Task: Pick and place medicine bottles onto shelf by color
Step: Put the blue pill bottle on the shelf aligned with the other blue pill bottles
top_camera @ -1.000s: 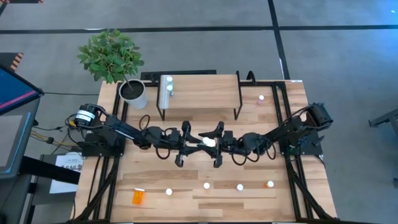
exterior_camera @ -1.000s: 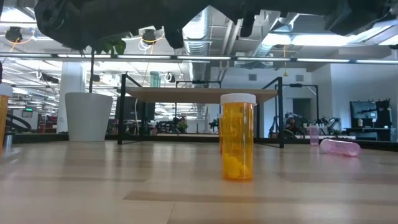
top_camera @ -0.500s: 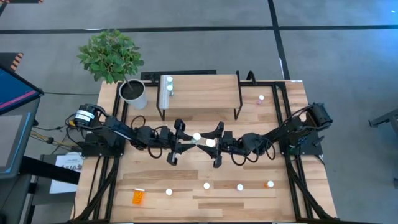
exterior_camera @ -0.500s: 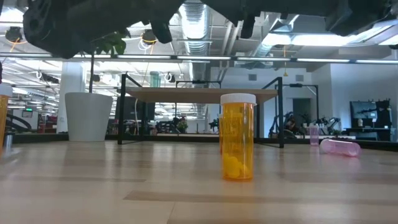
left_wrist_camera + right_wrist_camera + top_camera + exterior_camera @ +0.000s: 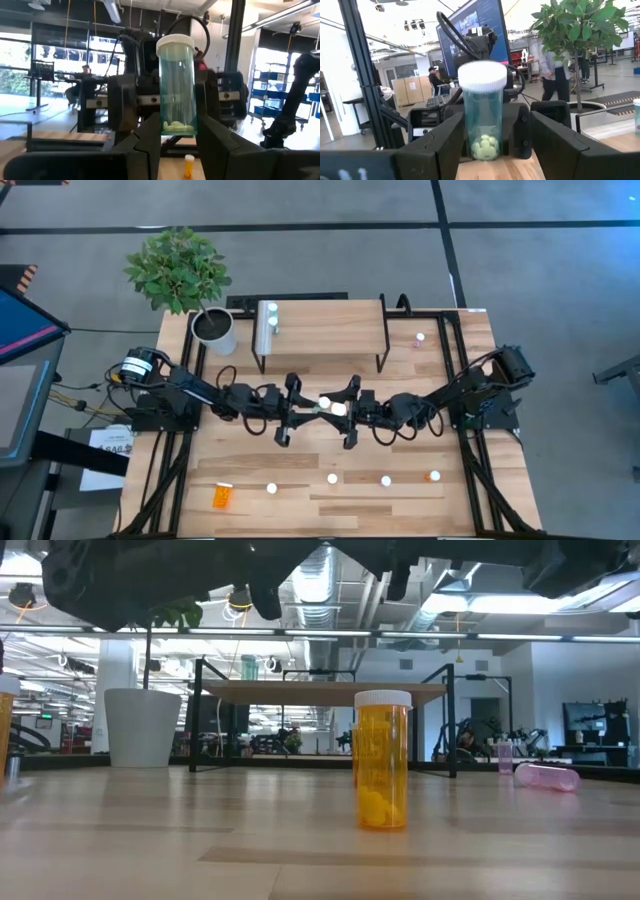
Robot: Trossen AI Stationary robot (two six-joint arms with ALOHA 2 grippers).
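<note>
My left gripper is pinching the bottom end of the teal bottle, so my right gripper needs to hold the bottle while my left gripper takes it again near the white cap (image 5: 176,56).
A teal medicine bottle (image 5: 325,402) with a white cap stands upright in the air above the table's middle. My left gripper (image 5: 178,142) is shut on it, reaching in from the table's left. My right gripper (image 5: 495,150) faces it from the table's right. It is open, with its fingers either side of the bottle (image 5: 482,115) and apart from it. The shelf (image 5: 330,330) stands at the far side on black legs, with teal bottles (image 5: 270,317) at its left end. My left gripper pinches the teal bottle's lower body (image 5: 177,127) between its two fingers, which come about level from the table's left. The bottle stands upright in the hold, cap up, lifted clear of the table.
Several bottles stand in a row near the front edge (image 5: 333,478), among them an orange one (image 5: 383,760). Another orange one lies at the front left (image 5: 222,497). A pink bottle (image 5: 419,338) is at the far right. A potted plant (image 5: 215,330) stands left of the shelf.
My left gripper drew back a little toward the table's left edge with the teal bottle. It then eased partway back toward my right gripper. The bottle stayed upright. My right gripper kept still and open.
</note>
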